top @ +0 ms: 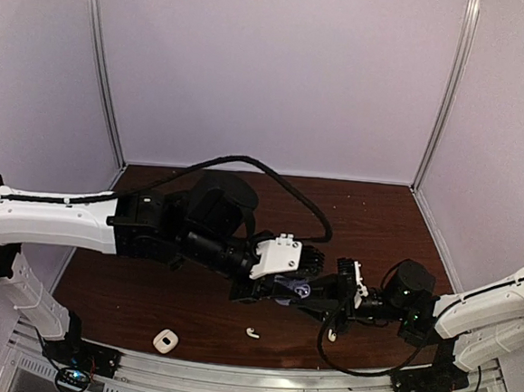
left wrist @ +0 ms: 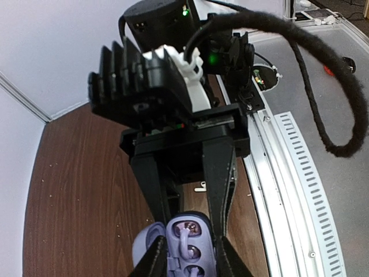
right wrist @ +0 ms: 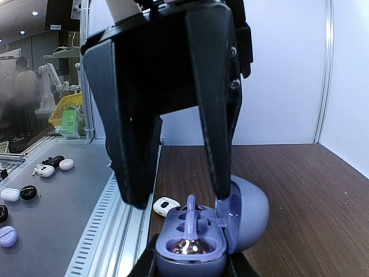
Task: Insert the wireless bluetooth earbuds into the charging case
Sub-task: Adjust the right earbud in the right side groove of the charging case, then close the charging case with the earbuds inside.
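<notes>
Next, my right gripper sets the purple charging case down on the middle of the brown table (top: 290, 236), well behind the loose white earbud.
A purple charging case (right wrist: 173, 257) stands with its lid (right wrist: 251, 210) open, and my right gripper (right wrist: 187, 268) is shut on its base. One purple earbud (right wrist: 191, 216) stands stem-up in a well of the case (left wrist: 170, 231). From above, my left gripper (right wrist: 179, 196) hangs open over it, one finger on each side of the earbud (left wrist: 184, 238) and touching neither it nor the case that I can see. Both grippers meet at the table's middle front, left (top: 284, 287) and right (top: 316, 297). A white earbud (top: 252, 332) lies loose on the table in front of them, and is also visible in the left wrist view (left wrist: 200, 186).
A small white case (top: 166, 340) lies near the front edge, left of the loose earbud. A white rounded item (right wrist: 167, 205) shows behind the purple case. The aluminium rail (top: 257, 377) borders the table's front. Several other cases (right wrist: 23, 193) lie on the grey surface beyond the rail.
</notes>
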Controlling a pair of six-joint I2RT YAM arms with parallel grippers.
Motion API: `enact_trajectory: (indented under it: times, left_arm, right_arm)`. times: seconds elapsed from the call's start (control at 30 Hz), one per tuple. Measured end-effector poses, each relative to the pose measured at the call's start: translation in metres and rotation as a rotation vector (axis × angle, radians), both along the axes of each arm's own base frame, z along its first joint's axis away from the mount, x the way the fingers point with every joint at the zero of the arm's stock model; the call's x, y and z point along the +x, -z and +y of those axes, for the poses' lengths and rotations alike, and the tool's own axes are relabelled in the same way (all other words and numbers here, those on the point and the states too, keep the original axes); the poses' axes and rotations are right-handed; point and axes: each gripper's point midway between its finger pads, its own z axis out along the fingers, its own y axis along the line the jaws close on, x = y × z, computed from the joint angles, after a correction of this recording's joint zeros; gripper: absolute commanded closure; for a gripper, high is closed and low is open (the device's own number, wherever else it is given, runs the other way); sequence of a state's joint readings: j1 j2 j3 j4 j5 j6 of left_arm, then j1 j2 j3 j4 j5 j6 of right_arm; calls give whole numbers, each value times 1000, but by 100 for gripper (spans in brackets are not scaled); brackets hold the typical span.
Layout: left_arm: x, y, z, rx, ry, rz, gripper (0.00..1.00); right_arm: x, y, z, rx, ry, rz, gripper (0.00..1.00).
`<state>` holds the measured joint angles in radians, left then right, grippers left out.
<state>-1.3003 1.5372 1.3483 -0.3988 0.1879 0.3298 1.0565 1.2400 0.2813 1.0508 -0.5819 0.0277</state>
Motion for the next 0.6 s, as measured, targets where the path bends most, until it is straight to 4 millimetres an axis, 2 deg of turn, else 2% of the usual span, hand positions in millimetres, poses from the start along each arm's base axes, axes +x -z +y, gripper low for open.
enact_trajectory:
  times: [0.07,0.17,0.27,0.33,0.4,0.5,0.6]
  left_arm:
    - [0,-12,3,-31,-2,-8,58]
    - [-2,-33,9,-91,-7,-20,45]
    - [-1,-54,23,-166,-36,-35,33]
    - [1,-60,33,-199,-62,-29,28]
    - [5,-59,41,-212,-86,-19,20]
    - [11,-47,46,-209,-111,2,6]
    - [13,-27,49,-182,-128,32,2]
  right_arm:
    - [0,-2,0,6,1,-3,100]
    - [-1,-5,0,17,0,-8,100]
    - [-1,-5,0,20,-1,-9,100]
    - [-1,-5,0,21,-1,-8,100]
    - [-1,-6,0,21,0,-8,100]
    - [-2,-9,-1,30,-1,-13,100]
    - [-3,-14,-3,43,-1,-21,100]
